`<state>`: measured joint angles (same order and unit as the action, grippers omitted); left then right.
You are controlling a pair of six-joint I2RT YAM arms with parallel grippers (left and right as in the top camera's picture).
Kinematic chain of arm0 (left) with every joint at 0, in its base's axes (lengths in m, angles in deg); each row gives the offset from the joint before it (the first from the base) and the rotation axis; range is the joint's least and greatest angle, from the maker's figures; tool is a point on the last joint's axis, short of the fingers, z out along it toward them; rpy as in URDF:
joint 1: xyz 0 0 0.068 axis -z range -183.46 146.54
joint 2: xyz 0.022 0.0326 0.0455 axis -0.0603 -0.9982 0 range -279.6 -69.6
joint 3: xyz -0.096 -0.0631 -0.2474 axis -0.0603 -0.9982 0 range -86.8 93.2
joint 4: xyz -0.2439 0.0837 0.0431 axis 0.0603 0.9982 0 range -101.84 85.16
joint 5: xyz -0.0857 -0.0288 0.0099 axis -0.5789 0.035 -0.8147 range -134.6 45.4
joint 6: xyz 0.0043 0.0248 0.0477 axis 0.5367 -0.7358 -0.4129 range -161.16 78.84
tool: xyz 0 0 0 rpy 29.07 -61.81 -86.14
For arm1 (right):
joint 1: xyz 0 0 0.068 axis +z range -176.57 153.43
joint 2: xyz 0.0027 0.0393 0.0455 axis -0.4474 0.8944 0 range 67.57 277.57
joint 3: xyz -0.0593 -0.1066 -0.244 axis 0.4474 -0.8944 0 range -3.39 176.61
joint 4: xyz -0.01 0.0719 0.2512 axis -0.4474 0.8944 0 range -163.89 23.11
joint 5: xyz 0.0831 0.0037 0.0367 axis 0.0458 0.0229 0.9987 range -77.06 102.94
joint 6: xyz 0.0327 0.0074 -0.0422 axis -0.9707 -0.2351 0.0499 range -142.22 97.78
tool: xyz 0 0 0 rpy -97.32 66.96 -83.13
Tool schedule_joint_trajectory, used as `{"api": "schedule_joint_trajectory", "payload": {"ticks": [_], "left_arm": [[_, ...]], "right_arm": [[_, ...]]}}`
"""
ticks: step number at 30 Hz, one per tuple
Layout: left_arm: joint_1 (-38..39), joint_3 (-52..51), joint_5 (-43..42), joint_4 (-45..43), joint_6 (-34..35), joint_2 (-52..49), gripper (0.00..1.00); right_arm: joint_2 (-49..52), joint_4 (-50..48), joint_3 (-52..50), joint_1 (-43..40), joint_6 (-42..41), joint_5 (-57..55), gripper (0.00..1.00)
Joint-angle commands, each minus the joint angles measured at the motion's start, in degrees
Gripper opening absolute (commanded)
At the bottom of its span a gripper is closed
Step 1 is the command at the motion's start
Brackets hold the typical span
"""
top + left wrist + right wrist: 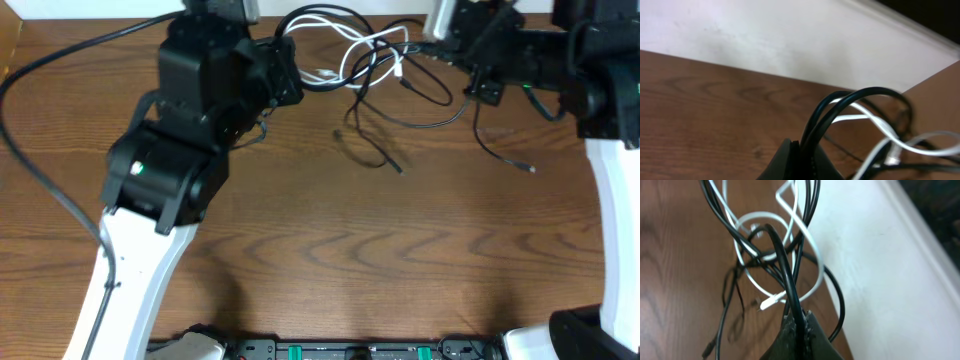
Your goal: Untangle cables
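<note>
The black cable in the robot's right gripper runs through the loops of the white cable, so that right gripper should open and take the tangle nearer the robot's left gripper [365, 45].
A tangle of thin black cables [385, 95] and one white cable [360, 50] hangs over the far middle of the table. My left gripper [285, 60] is shut on black cable loops at the tangle's left end; in the left wrist view the loops [850, 100] rise from the jaws [801, 152], with the white cable [880, 125] crossing behind. My right gripper [435, 45] is shut on a black cable [785, 265] at the tangle's right end; in the right wrist view the cable enters the jaws [800, 322] below white loops [762, 235].
A loose black cable end with a small plug [525, 167] hangs over the wood at the right. A thick black robot cable [40, 170] curves across the left of the table. The table's far edge meets a white wall [790, 40].
</note>
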<state>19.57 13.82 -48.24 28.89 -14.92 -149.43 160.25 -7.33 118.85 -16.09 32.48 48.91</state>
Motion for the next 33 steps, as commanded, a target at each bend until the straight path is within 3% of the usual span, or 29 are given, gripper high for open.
{"api": "schedule_joint_trajectory", "payload": {"ticks": [1,16,26,29,30,33], "left_arm": [[-0.5,1.0,1.7,0.4,-3.4,-4.0,0.08],[-5.2,1.0,3.8,-0.1,-6.8,-12.2,0.08],[-19.1,0.8,4.1,4.3,-8.7,-12.3,0.08],[-20.2,0.8,-3.6,5.3,-10.7,-12.0,0.08],[-19.6,0.8,-6.7,5.1,-11.6,-12.0,0.08],[-16.0,0.9,-7.4,4.7,-11.7,-11.8,0.08]], "right_arm": [[-2.5,-0.2,0.0,-1.2,-2.2,-0.6,0.01],[-9.3,-7.3,0.0,-1.5,-7.6,-7.0,0.01],[-14.3,-5.0,0.0,-1.7,-7.5,-22.7,0.01],[-14.9,-3.3,0.0,-2.4,-7.3,-23.8,0.01],[-14.8,-2.8,0.0,-2.4,-7.4,-23.7,0.02],[-14.4,-1.9,0.0,-2.4,-9.3,-22.1,0.29]]}}
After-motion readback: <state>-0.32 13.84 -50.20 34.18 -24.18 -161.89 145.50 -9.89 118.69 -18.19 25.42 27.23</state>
